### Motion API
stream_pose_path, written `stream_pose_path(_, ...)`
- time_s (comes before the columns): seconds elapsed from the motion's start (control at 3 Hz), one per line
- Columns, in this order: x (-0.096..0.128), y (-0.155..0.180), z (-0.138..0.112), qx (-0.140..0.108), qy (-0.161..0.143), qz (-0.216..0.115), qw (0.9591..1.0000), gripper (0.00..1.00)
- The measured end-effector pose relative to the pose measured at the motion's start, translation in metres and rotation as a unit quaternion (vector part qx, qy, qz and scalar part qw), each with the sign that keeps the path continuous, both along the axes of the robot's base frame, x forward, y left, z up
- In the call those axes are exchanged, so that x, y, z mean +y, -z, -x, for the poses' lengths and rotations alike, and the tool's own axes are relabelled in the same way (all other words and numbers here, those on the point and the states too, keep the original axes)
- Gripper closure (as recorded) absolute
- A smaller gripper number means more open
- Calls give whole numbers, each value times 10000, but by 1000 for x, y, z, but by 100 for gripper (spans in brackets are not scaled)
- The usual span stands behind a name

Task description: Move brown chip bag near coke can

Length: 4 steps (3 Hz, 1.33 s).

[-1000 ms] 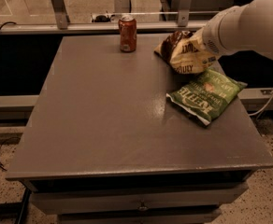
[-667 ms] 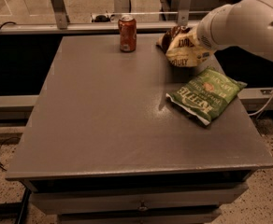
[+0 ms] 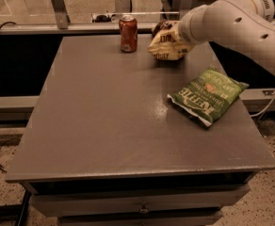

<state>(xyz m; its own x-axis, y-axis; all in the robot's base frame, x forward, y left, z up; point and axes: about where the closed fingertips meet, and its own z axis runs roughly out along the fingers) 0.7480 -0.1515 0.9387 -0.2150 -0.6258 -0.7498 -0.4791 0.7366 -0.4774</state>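
Next, I release the brown chip bag on the table (image 3: 145, 48), against the side of the coke can that faces the white arm. The bag now hangs a little above the table.
The brown chip bag (image 3: 166, 44), dark brown with cream-yellow edges, hangs crumpled a little above the far part of the grey table (image 3: 100, 126). My gripper (image 3: 177, 34) is at the end of the white arm coming in from the right, shut on the bag; the bag and the arm's wrist hide most of the gripper. The coke can (image 3: 128, 33), red-orange with a silver top, stands upright at the table's far edge, a short gap to the left of the bag.
A green Kettle chip bag (image 3: 207, 95) lies flat near the table's right edge. A metal rail (image 3: 57, 27) and posts run behind the table. A drawer front (image 3: 142, 206) shows below the table's near edge.
My gripper has carried the brown chip bag slightly down and to the left, towards the far edge and closer to the coke can. The can and green bag have not moved.
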Motion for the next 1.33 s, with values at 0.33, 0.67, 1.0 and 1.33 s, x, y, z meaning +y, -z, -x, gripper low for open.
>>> stream_pose_path(0.33,25,5,-22,-41,-299,-123,9995,100)
stream_pose_path(0.67,45,5,-29,-101,-570,-228,9981,100)
stream_pose_path(1.0,66,2,-28,-155,-871,-325,9956,100)
stream_pose_path(1.33,79,9,-25,-19,-1119,-399,9929,83)
